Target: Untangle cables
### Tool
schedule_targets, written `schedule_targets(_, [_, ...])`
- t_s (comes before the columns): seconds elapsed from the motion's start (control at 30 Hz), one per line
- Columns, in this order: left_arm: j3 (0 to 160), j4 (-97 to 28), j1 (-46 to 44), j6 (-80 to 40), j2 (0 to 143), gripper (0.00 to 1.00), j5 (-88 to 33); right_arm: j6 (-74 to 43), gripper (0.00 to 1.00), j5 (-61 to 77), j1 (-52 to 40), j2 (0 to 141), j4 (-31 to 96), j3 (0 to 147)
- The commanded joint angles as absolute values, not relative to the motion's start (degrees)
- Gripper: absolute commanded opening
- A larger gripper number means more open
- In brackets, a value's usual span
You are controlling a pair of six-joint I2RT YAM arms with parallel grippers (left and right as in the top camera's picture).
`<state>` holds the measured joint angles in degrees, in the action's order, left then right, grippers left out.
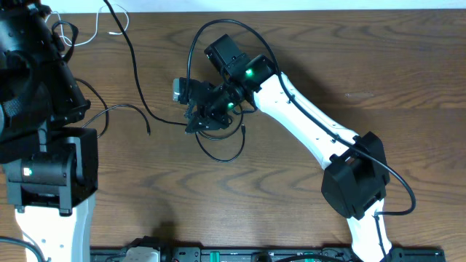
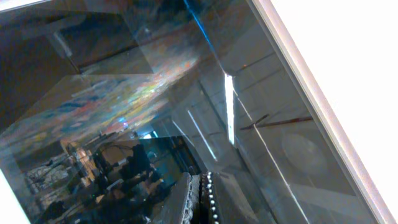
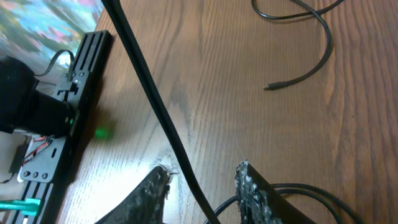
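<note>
I should close my right gripper on the black cable's low part [image 3: 194,186] and lift it clear, as the raised black cable still runs down into the loops under that gripper.
Thin black cables [image 1: 218,156] lie in loose loops on the wooden table around my right gripper [image 1: 195,120]. Another black cable [image 1: 135,65] runs down from the far edge. A thin white cable [image 1: 91,36] lies at the far left by my left arm. In the right wrist view my right gripper [image 3: 202,180] stands open low over the table. One black cable [image 3: 155,106] passes between its fingers, apart from both pads. A second black cable [image 3: 298,78] ends in a small plug [image 3: 268,88]. My left gripper [image 2: 202,199] is shut on nothing and points away from the table.
A black rail with wiring [image 3: 68,118] runs along the table's near edge. My left arm's bulky base [image 1: 51,175] fills the left side. More black cable loops [image 3: 298,190] lie just right of my right finger.
</note>
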<state>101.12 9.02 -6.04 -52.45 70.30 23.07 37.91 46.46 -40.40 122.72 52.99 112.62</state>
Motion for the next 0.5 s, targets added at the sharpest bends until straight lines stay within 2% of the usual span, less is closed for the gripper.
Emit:
schedule_targets(0.0, [102.0,9.3,-5.7,-51.2,69.5,0.08,23.9,37.3,0.36,46.9,-40.6,122.8,53.1,112.6])
schedule_targets(0.07, [102.0,9.3,-5.7,-51.2,69.5,0.08,23.9,37.3,0.45,46.6,-40.7,123.0,53.1,112.6])
schedule_targets(0.27, [102.0,9.3,-5.7,-51.2,69.5,0.08,23.8,37.4,0.51,46.6,-41.0,123.3,52.8,111.9])
schedule_targets(0.33, [102.0,9.3,-5.7,-51.2,69.5,0.08,23.9,37.4,0.56,46.4,-41.0,123.5,52.4,111.3])
schedule_targets(0.47, [102.0,9.3,-5.7,-51.2,69.4,0.08,23.8,37.3,0.5,44.6,-41.0,123.5,51.6,109.9])
